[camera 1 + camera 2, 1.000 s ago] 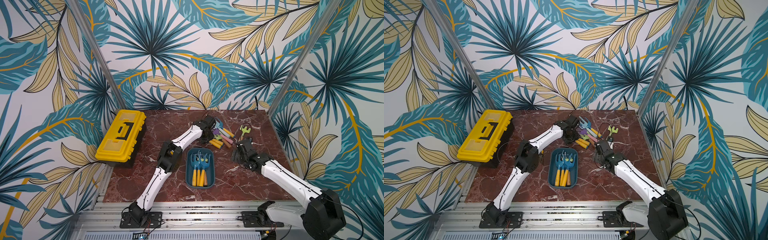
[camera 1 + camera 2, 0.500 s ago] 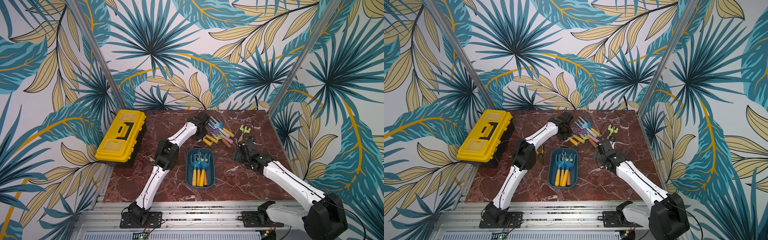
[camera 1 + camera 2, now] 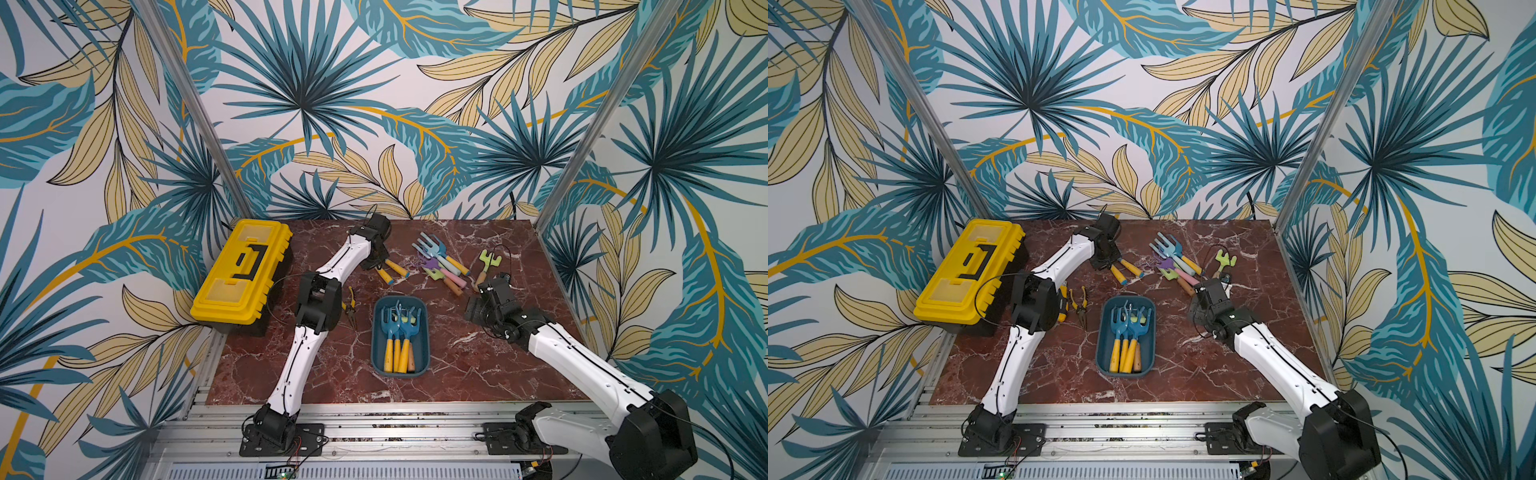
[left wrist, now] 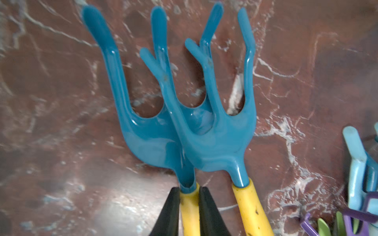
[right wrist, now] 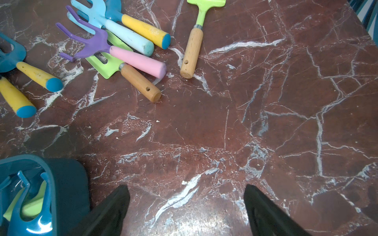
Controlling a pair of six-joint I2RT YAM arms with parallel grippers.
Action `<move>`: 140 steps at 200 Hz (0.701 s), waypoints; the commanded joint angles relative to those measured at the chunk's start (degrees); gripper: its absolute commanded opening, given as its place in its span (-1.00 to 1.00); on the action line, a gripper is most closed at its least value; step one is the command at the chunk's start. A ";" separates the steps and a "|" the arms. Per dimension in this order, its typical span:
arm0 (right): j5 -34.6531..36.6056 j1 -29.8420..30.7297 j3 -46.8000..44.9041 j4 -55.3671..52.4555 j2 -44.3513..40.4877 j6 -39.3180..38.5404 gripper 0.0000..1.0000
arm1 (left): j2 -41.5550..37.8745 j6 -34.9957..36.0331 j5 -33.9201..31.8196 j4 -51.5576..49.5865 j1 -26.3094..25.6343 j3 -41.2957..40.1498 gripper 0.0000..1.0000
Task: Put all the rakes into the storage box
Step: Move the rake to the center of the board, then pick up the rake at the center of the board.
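Observation:
My left gripper is holding a rake with the second rake lying across its head, so it should slide the held rake clear, then grip its yellow handle (image 4: 190,216) again and lift.
My left gripper (image 4: 189,192) is shut on the yellow handle of a teal-blue rake (image 4: 143,139), just behind its neck, low over the marble. A second matching rake (image 4: 216,147) lies partly across the held one. In both top views the left gripper (image 3: 374,259) (image 3: 1104,259) is at the back centre, with the two yellow handles (image 3: 392,270) sticking out toward the right. The storage box (image 3: 424,332) (image 3: 1100,336) stands at the table's middle and holds several blue rakes (image 3: 399,328). My right gripper (image 5: 187,190) (image 3: 476,309) is open over bare marble, right of the box.
A pile of pastel hand tools (image 3: 438,259) (image 5: 114,43) lies at the back right, with a green wooden-handled tool (image 3: 485,266) beside it. A yellow toolbox (image 3: 241,270) sits on the left edge. Pliers (image 3: 351,309) lie between the left arm and the box.
My left gripper has shut on the rake's handle and moved left, away from the pastel pile, taking the two blue rakes with it. The right arm has barely shifted.

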 commanded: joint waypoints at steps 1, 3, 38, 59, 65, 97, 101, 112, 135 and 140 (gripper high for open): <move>-0.47 -0.25 -1.22 0.37 -0.30 -0.31 0.84 | -3.99 5.47 -0.63 -4.74 1.91 -3.88 -0.56; -0.50 -0.25 -1.26 0.38 -0.22 -0.29 0.84 | -4.24 5.70 -0.48 -4.85 2.00 -4.09 -0.57; -0.89 -0.34 -1.26 0.55 0.10 -0.12 0.84 | -8.38 7.80 0.46 -6.78 2.69 -7.18 -0.36; -1.33 -0.33 -1.14 0.75 0.45 -0.07 0.84 | -10.89 6.83 3.31 -5.96 2.46 -8.56 -0.11; -1.52 -0.33 -1.18 0.68 0.54 -0.07 0.84 | -11.03 6.53 4.02 -5.81 2.27 -8.59 -0.01; -1.88 -0.33 -1.17 0.82 0.63 -0.04 0.84 | -9.92 5.30 3.94 -7.61 1.15 -6.22 0.51; -1.89 -0.33 -1.14 0.89 0.56 -0.07 0.84 | -9.60 5.13 3.88 -7.99 1.13 -5.86 0.53; -2.13 -0.33 -1.13 0.82 0.46 -0.08 0.84 | -7.39 4.78 3.49 -9.10 1.12 -4.66 0.53; -2.30 -0.36 -1.26 0.82 -0.06 -0.10 0.84 | -4.58 4.66 2.47 -11.02 0.89 -2.35 0.50; -2.31 -0.46 -1.28 0.82 -0.15 -0.10 0.84 | -4.03 4.66 2.47 -11.33 0.83 -1.84 0.49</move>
